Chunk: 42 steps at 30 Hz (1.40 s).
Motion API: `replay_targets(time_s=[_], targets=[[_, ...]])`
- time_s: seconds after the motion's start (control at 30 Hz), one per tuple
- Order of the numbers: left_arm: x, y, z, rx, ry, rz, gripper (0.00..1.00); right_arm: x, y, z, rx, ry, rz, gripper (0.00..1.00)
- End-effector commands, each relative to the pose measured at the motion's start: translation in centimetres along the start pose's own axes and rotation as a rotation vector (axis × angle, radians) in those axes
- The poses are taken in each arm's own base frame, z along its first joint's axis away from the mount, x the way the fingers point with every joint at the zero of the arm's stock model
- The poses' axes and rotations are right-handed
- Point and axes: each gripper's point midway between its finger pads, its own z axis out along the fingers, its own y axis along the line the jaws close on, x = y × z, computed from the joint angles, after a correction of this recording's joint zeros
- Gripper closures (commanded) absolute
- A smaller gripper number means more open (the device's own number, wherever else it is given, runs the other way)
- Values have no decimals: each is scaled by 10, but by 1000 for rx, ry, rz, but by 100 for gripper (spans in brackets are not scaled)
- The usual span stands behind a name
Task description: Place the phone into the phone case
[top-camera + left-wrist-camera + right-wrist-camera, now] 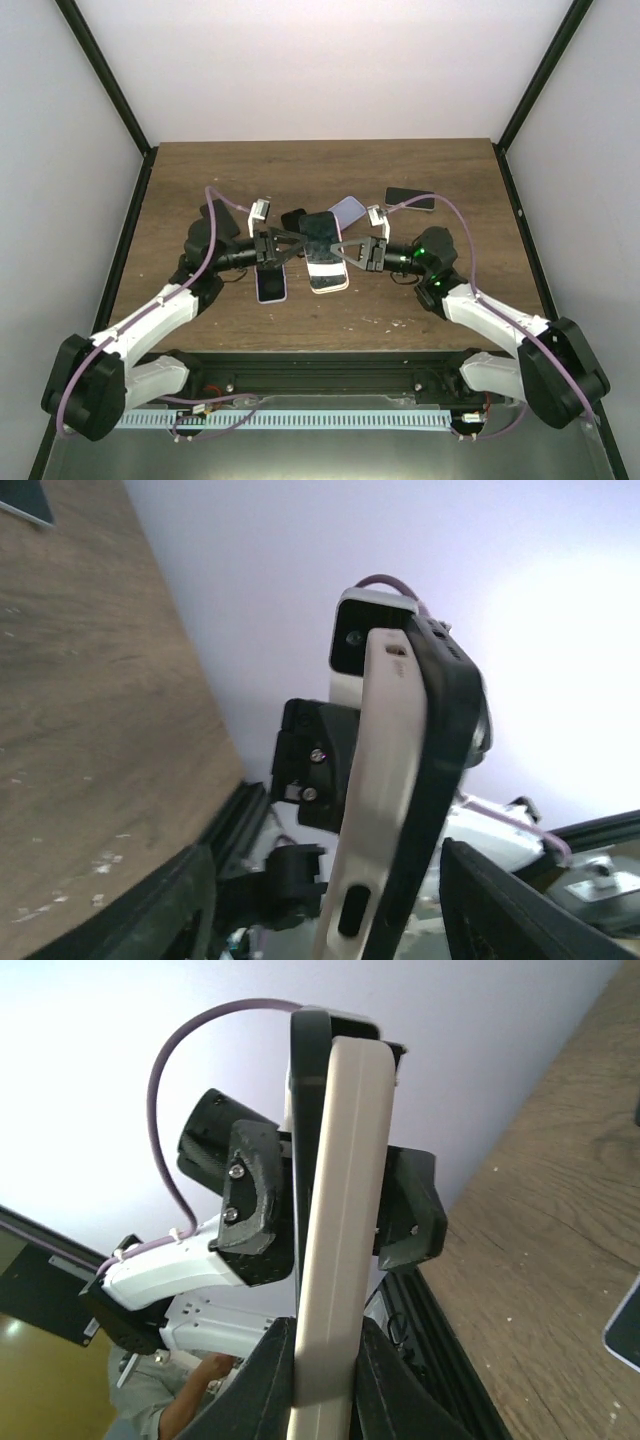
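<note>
The black phone and cream case hang at a slant beside the left gripper, so the robot's right gripper will turn them upright before the left gripper closes on their edge (309,257).
A black phone (322,248) lies against the open face of a cream case (328,282), held above the table's middle between both arms. My right gripper (348,250) is shut on the case's right long side; in the right wrist view its fingers (268,1385) pinch the cream case (345,1210) and the black phone edge (308,1050). My left gripper (292,243) is open and straddles the case's left long side. In the left wrist view its fingers (495,910) stand apart on either side of the case (385,770) and phone (440,740). I cannot tell how deep the phone sits.
A lavender phone or case (271,285) lies on the table under the left gripper. Another lavender one (347,210) and a small black item (293,218) lie behind. A black phone (411,198) lies at the back right. The table's black front rail (320,358) is near.
</note>
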Motion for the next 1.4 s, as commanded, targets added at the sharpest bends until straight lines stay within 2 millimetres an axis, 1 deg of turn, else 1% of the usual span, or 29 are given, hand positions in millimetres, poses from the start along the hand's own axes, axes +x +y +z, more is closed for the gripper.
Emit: replay_targets(time_s=[0.0, 0.13, 0.2, 0.27, 0.3, 0.37, 0.4, 0.43, 0.5, 0.6, 0.67, 0.77, 0.8, 0.87, 0.9, 1.0, 1.07, 1.17, 1.23, 1.37], targets=[[0, -24, 4, 119, 18, 18, 40, -12, 42, 6, -139, -11, -99, 92], [-1, -25, 2, 149, -1, 4, 54, -8, 36, 6, -138, -12, -84, 92], [0, -25, 3, 153, 10, 4, 67, -5, 30, 6, -130, -7, -74, 91], [1, -23, 4, 150, 21, 10, 77, -3, 27, 6, -130, 1, -67, 88], [2, -22, 5, 147, 27, 17, 80, -2, 25, 6, -129, 6, -57, 86], [4, -21, 5, 141, 45, 42, 83, 0, 24, 7, -133, 20, -46, 79], [5, -21, 6, 135, 54, 57, 83, 0, 24, 8, -134, 25, -44, 74], [5, -19, 7, 125, 60, 63, 84, 0, 25, 8, -136, 29, -43, 69], [7, -20, 8, 120, 78, 98, 84, 0, 26, 8, -137, 32, -44, 63], [9, -23, 9, 113, 117, 144, 84, 0, 27, 9, -135, 43, -45, 61], [10, -23, 9, 99, 129, 163, 84, -1, 25, 9, -127, 42, -38, 65], [10, -20, 10, 74, 138, 168, 81, -1, 27, 10, -132, 41, -47, 80], [9, -21, 10, 71, 139, 170, 80, -2, 26, 10, -132, 39, -46, 84], [8, -26, 10, 79, 142, 173, 74, -4, 27, 10, -140, 28, -51, 87], [8, -29, 9, 84, 144, 169, 68, -5, 29, 10, -147, 18, -51, 88], [11, -34, 5, 91, 141, 129, 54, -11, 40, 7, -177, -19, -62, 89], [14, -36, 2, 101, 131, 103, 47, -17, 51, 4, -194, -51, -93, 89], [20, -29, -1, 90, 131, 62, 46, -26, 63, 1, -203, -101, -151, 89], [25, -28, -2, 92, 139, 56, 46, -32, 68, -1, -196, -135, -187, 89], [29, -25, -2, 89, 157, 54, 56, -41, 71, -3, -178, -184, -225, 89]])
